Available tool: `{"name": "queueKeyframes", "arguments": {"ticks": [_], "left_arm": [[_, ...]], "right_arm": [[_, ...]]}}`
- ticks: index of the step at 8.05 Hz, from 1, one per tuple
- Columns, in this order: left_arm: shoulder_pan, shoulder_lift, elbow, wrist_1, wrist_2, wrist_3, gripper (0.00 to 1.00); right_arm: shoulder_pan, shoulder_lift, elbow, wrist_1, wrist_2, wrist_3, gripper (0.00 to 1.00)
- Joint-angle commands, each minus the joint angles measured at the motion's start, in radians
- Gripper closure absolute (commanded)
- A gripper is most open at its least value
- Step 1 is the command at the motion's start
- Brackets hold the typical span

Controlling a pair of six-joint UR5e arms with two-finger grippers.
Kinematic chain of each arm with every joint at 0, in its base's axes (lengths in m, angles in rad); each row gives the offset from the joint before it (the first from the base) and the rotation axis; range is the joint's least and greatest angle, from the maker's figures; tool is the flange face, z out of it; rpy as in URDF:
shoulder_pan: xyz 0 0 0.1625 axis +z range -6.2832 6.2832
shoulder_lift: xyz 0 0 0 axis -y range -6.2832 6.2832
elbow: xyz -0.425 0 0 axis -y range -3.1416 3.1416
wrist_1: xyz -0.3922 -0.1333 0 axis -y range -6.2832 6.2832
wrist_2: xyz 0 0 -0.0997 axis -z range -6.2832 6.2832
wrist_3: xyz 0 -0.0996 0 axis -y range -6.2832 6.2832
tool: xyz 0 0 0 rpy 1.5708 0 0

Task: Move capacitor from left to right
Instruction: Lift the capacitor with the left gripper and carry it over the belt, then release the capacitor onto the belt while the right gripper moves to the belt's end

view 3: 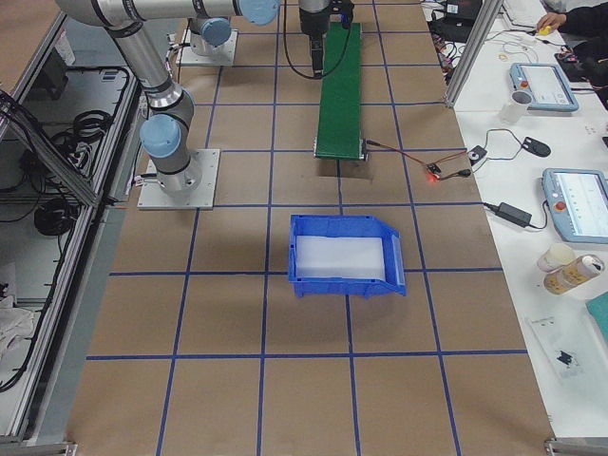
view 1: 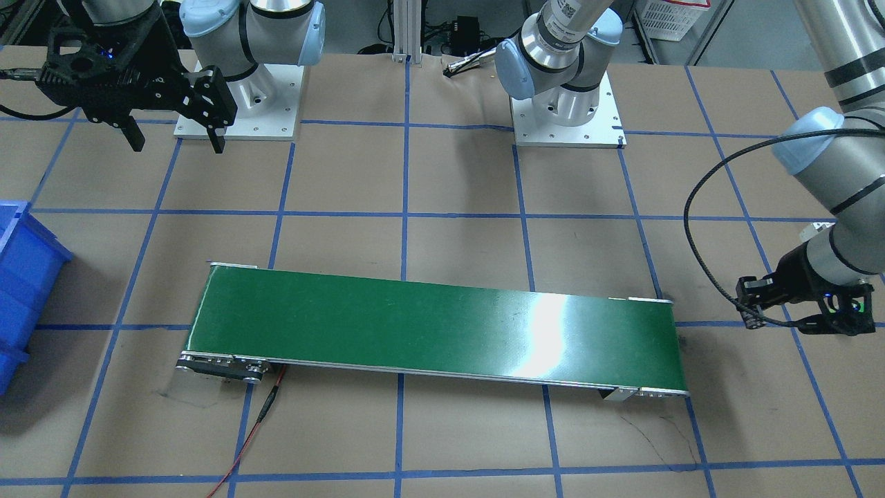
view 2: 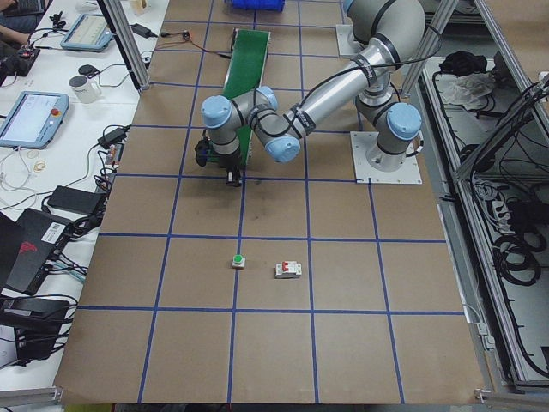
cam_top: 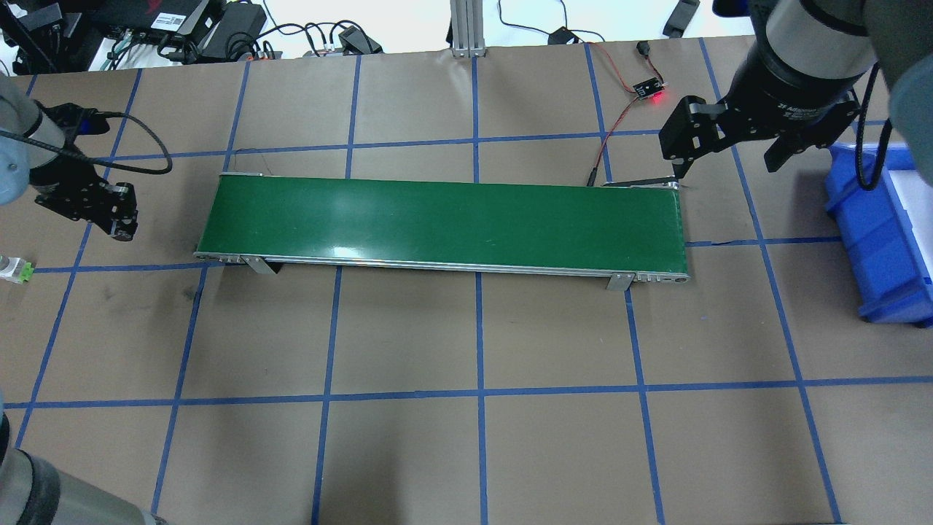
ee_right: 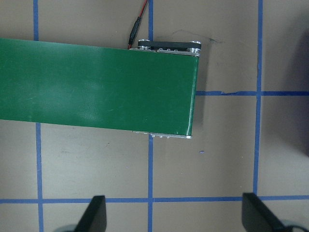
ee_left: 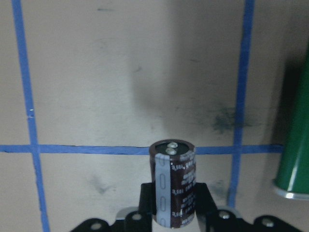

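Observation:
My left gripper is to let go of the capacitor on the green conveyor belt (view 1: 591, 336) beside the bright glare, toward the closer end.
The capacitor (ee_left: 174, 186) is a dark brown cylinder with a pale stripe and silvery terminals on top. My left gripper (ee_left: 175, 195) is shut on it and holds it lying on its side above the brown table paper, just off the left end of the green conveyor belt (cam_top: 444, 222). The left gripper also shows in the overhead view (cam_top: 116, 219) and the front view (view 1: 750, 304), where the capacitor is hidden. My right gripper (cam_top: 729, 153) is open and empty, above the belt's right end (ee_right: 145, 92), with its fingers (ee_right: 96, 215) spread wide.
A blue bin (cam_top: 882, 226) stands right of the belt, beyond my right gripper. A green-capped push button (view 2: 238, 260) and a white breaker (view 2: 288, 270) lie on the table on my left side. A red wire (cam_top: 619, 117) runs to the belt's right end.

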Motion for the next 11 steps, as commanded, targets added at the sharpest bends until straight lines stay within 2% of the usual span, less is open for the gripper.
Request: {"name": "queueKeyframes", "arguments": {"ticks": [1, 3, 4, 5, 7, 8, 9, 10, 11], "left_arm": [[-0.159, 0.01, 0.027, -0.056, -0.002, -0.214, 1.0], [-0.25, 0.017, 0.03, -0.06, -0.007, -0.329, 1.0], [-0.262, 0.001, 0.032, -0.059, -0.054, -0.334, 1.0], [-0.275, -0.01, 0.029, -0.06, -0.077, -0.318, 1.0], [-0.299, -0.024, 0.033, -0.045, -0.076, -0.254, 1.0], [-0.301, -0.024, 0.032, -0.045, -0.076, -0.221, 1.0], [-0.301, -0.027, 0.032, -0.045, -0.074, -0.21, 1.0], [-0.301, -0.035, 0.032, -0.045, -0.076, -0.209, 1.0], [-0.301, -0.041, 0.027, -0.045, -0.076, -0.209, 1.0]], "right_arm": [[0.0, 0.003, -0.001, 0.004, -0.004, 0.0, 0.0], [0.002, 0.006, -0.001, 0.001, -0.004, 0.0, 0.0], [0.0, 0.018, -0.002, -0.025, -0.019, -0.011, 0.0], [0.0, 0.034, -0.002, -0.031, -0.05, -0.02, 0.0], [0.002, 0.051, -0.015, -0.037, -0.047, -0.022, 0.0], [0.0, 0.113, -0.016, -0.036, -0.046, -0.011, 0.0], [0.0, 0.156, -0.015, -0.061, -0.044, -0.014, 0.0], [0.0, 0.196, -0.002, -0.188, -0.042, -0.022, 0.0], [0.0, 0.244, -0.001, -0.247, -0.044, -0.025, 0.0]]}}
